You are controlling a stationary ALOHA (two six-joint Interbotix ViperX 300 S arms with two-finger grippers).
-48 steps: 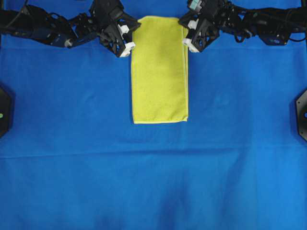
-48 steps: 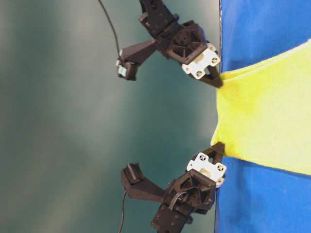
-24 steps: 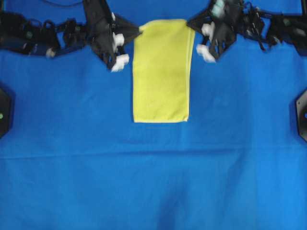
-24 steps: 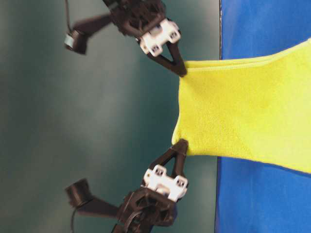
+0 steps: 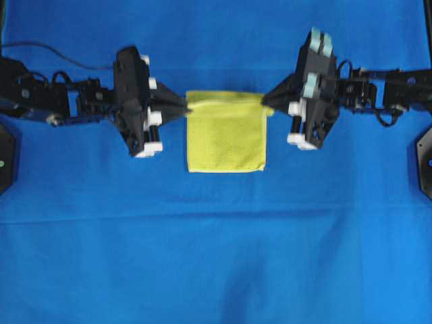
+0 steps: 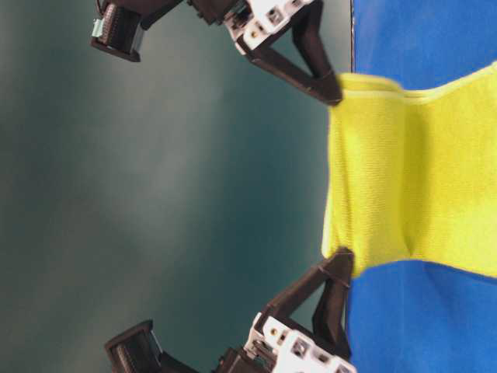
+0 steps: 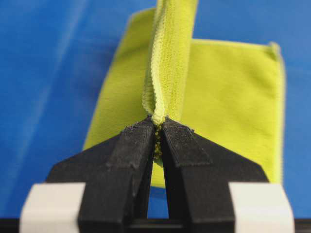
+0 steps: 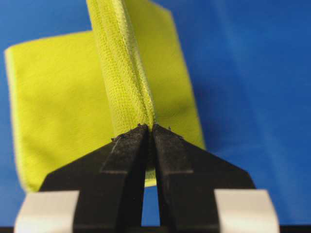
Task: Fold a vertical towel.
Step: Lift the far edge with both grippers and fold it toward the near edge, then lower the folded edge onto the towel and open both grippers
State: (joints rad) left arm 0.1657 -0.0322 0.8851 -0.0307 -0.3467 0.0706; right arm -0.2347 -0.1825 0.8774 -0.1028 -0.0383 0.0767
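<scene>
My left gripper is going to let go of the towel's lifted corner on the towel's near corner at that gripper's side (image 5: 193,168) (image 7: 273,176).
The yellow-green towel (image 5: 225,135) lies on the blue table cloth, its far end lifted and carried over its near part. My left gripper (image 5: 186,108) is shut on the towel's lifted left corner. My right gripper (image 5: 264,104) is shut on the lifted right corner. In the table-level view the towel (image 6: 404,179) hangs taut between the two grippers above the table. In the left wrist view the towel (image 7: 170,73) edge is pinched between the black fingers (image 7: 131,150). In the right wrist view the towel (image 8: 121,82) is pinched the same way.
The large blue cloth (image 5: 216,256) covers the whole table. Black mounts sit at the table's left edge (image 5: 5,158) and right edge (image 5: 425,158). Both arms reach in from the sides at the height of the towel's lifted edge.
Both grippers have lifted the towel's far end and carried it toward the near end. The visible towel is now about half as long in the overhead view.
</scene>
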